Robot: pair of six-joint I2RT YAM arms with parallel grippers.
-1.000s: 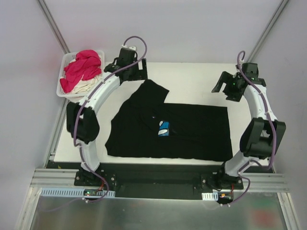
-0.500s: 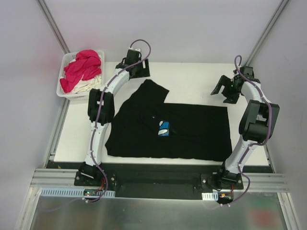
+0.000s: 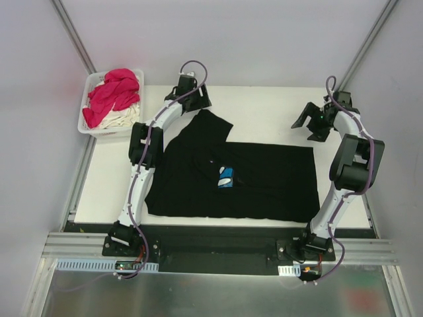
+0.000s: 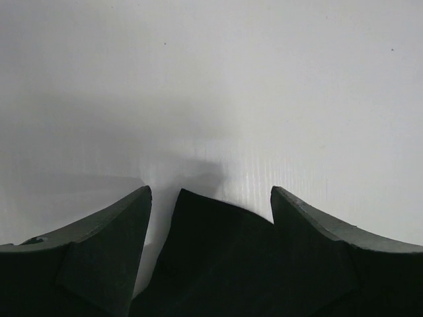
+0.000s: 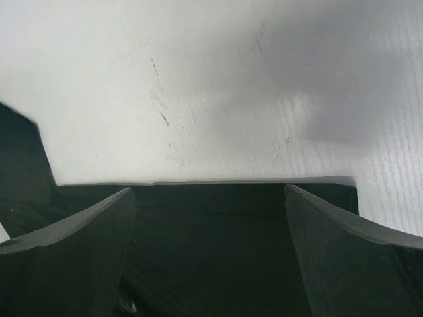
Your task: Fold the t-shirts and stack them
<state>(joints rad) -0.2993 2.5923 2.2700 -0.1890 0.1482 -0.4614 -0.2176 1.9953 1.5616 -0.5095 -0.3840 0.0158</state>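
The black t-shirt has a far corner (image 3: 312, 148) (image 5: 350, 190) at the opposite end from my left gripper. Next, my right gripper closes on that corner.
A black t-shirt (image 3: 264, 181) lies partly folded on the white table, a blue and white print (image 3: 226, 177) showing near its middle. My left gripper (image 3: 200, 104) is at the shirt's far left corner. In the left wrist view that black corner (image 4: 211, 238) pokes up between the fingers of the left gripper (image 4: 210, 193), whose jaws stand apart and clear of the cloth on the left side. My right gripper (image 3: 308, 125) hovers open just beyond the shirt's far right corner. In the right wrist view the shirt's straight edge (image 5: 205, 198) runs between the wide-apart fingers of the right gripper (image 5: 208, 189).
A white plastic basket (image 3: 87, 105) stands on the table's far left corner and holds a magenta-pink t-shirt (image 3: 114, 92) on top of a cream one (image 3: 119, 119). The bare white table (image 3: 264, 105) stretches beyond the black shirt.
My left arm has stretched out and swung right to the shirt's far corner, its jaws narrowing. The right gripper has shifted slightly and stays wide.
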